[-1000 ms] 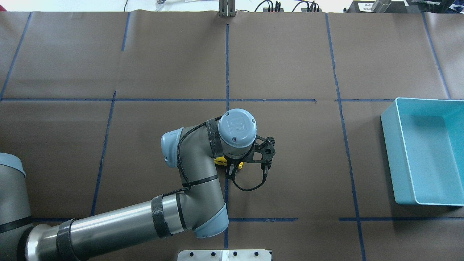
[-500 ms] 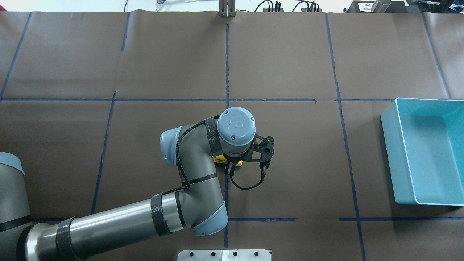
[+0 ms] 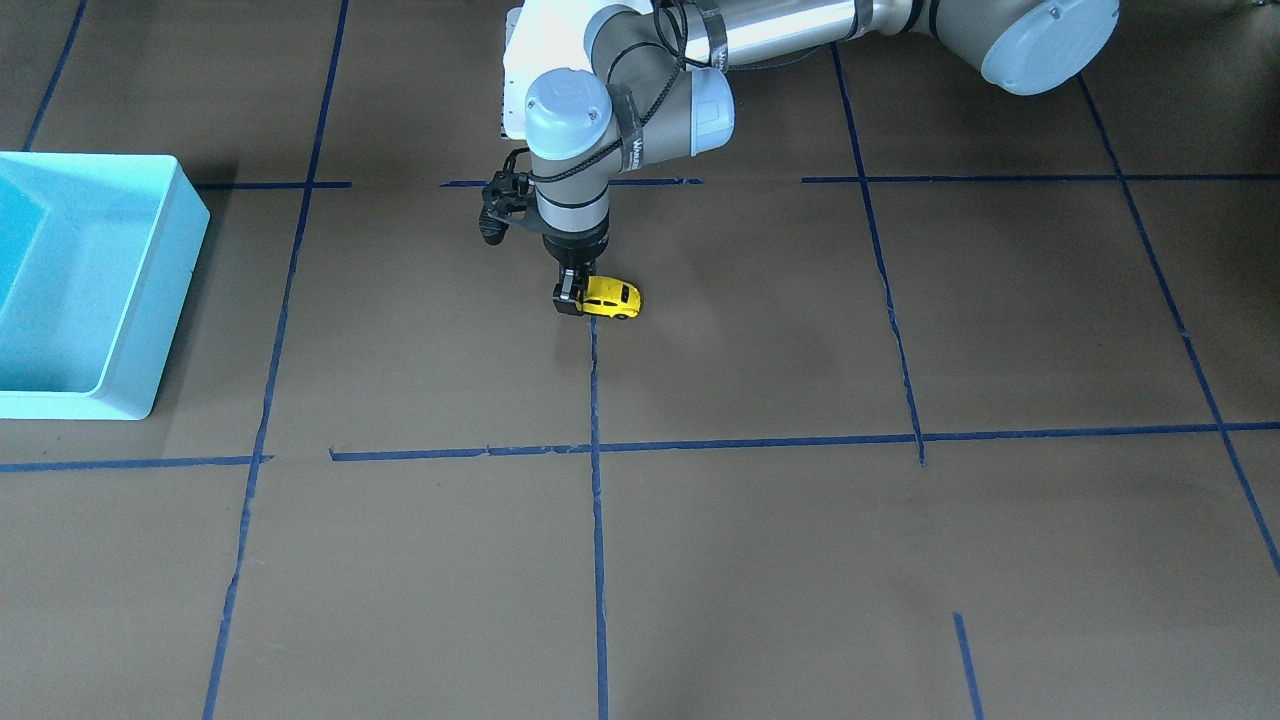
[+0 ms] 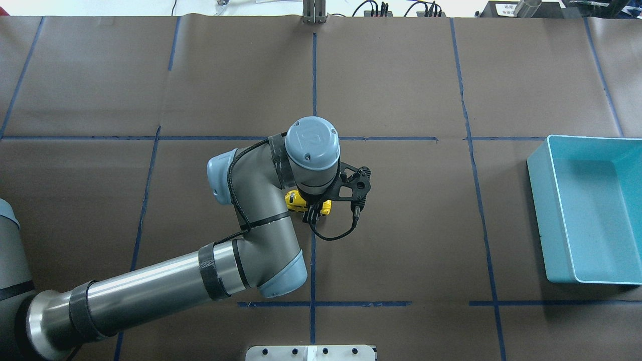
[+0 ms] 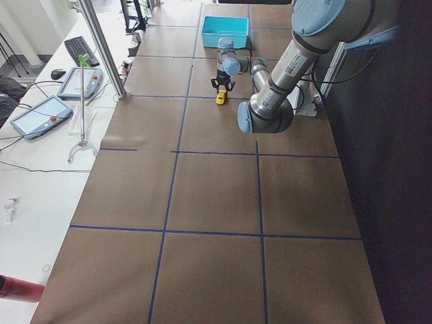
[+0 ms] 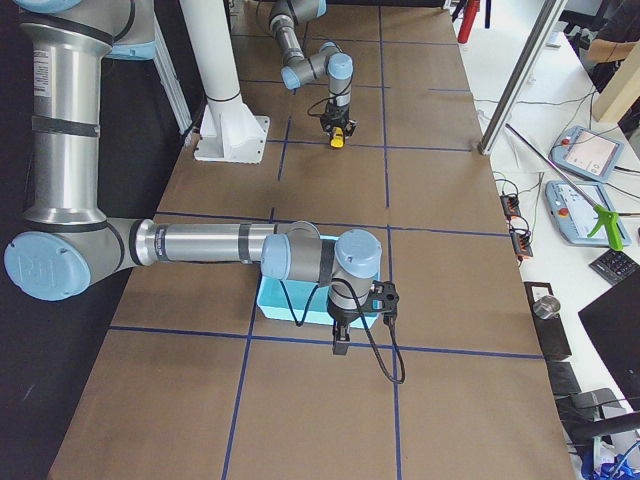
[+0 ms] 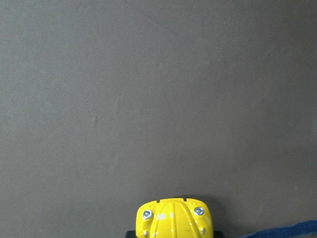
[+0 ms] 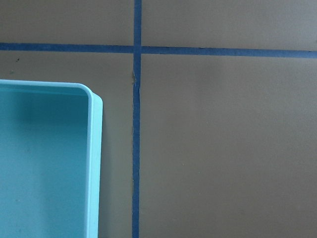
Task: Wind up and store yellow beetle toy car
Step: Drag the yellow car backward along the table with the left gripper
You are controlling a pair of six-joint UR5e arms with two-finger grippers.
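Observation:
My left gripper is going to let go of the yellow car on bare brown paper (image 3: pixel 744 314) beyond the middle blue tape line from the bin.
The yellow beetle toy car (image 3: pixel 613 298) sits low at the brown table surface near the middle blue tape line. My left gripper (image 3: pixel 567 296) points straight down and is shut on one end of the car. In the overhead view the car (image 4: pixel 295 199) shows partly under the wrist, with the left gripper (image 4: pixel 311 215) over it. The left wrist view shows the car's rounded yellow end (image 7: pixel 174 219) at the bottom edge. My right gripper (image 6: pixel 340 345) hangs over the table by the teal bin; I cannot tell whether it is open or shut.
An open teal bin (image 4: pixel 539 220) stands at the table's right side; it also shows in the front view (image 3: pixel 170 290) and the right wrist view (image 8: pixel 94 163). Blue tape lines cross the brown paper.
My left arm has moved away from the robot's base, toward the far side, carrying the yellow car with it. The bin has not moved.

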